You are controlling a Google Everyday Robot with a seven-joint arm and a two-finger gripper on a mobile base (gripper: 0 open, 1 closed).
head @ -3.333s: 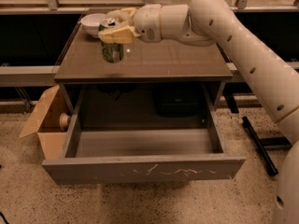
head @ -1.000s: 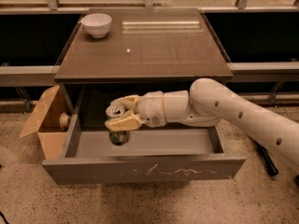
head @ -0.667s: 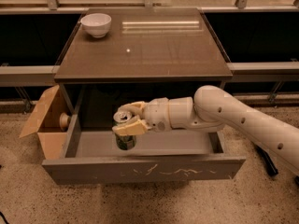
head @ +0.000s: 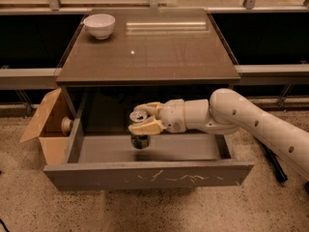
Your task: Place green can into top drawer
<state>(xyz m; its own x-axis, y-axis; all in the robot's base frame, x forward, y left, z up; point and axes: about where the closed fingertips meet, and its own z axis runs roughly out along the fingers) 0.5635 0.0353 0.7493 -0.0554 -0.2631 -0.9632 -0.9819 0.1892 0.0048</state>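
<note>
The green can, now upright inside the open top drawer, will be released by my gripper on the drawer's pale bottom (head: 148, 152), slightly behind the scratched front panel.
The green can (head: 140, 140), green and white with a silver top, is upright inside the open top drawer (head: 149, 174), left of its middle and just above or on its pale floor. My gripper (head: 143, 120) reaches in from the right, and its pale fingers (head: 145, 127) are shut around the can's upper part. The white arm (head: 251, 122) stretches over the drawer's right side. The drawer is pulled fully out under the table, and its front panel shows white scratch marks.
A brown table (head: 149, 47) stands above the drawer, with a white bowl (head: 99, 25) at its back left corner. An open cardboard box (head: 46, 125) sits on the floor to the drawer's left. Dark railings run behind the table.
The can was carried from the tabletop down into the drawer. In the last second my gripper moved it rightwards inside the drawer, still held.
</note>
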